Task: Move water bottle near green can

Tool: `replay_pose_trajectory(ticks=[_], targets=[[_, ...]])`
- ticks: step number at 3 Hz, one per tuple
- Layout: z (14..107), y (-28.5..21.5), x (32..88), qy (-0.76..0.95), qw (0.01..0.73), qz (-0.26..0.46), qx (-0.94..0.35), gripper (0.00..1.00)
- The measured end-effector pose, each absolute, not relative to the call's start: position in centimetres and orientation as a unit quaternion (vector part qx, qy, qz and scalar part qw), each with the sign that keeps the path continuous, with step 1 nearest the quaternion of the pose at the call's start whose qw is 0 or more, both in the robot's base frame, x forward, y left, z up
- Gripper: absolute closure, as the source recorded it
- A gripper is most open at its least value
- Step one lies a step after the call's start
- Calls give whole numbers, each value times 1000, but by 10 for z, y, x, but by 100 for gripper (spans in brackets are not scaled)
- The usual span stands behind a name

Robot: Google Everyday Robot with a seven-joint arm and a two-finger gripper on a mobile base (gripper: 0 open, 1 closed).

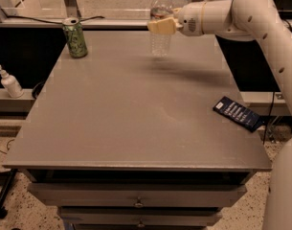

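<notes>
I should use my gripper to set the water bottle, now upright at the table's far middle, down on the table (90,58) close beside the green can, toward the middle of the table's far edge.
The water bottle (161,43) is clear ribbed plastic with a white cap and stands upright at the far middle of the grey table (126,123). My gripper (161,26) reaches in from the right and is shut on the bottle's upper body, with its cream fingers (157,27) across the front. The bottle's base is at or just above the tabletop; I cannot tell which. The green can (75,38), slim with a silver top, stands upright at the far left corner, well to the left of the bottle.
A dark blue flat packet (239,113) lies at the table's right edge. A small white pump bottle (10,83) stands on a lower ledge to the left. Drawers (136,198) sit under the tabletop. My white arm (275,42) spans the right side.
</notes>
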State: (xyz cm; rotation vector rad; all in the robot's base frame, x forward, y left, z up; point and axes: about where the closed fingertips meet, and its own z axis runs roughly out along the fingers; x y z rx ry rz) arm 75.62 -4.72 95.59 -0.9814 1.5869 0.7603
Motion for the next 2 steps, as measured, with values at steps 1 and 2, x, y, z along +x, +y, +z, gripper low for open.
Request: replay_pose_trajectory(ticks=[1, 2], targets=[[958, -3, 764, 648, 541, 350, -407, 100], [963, 51, 771, 630, 547, 376, -403, 100]])
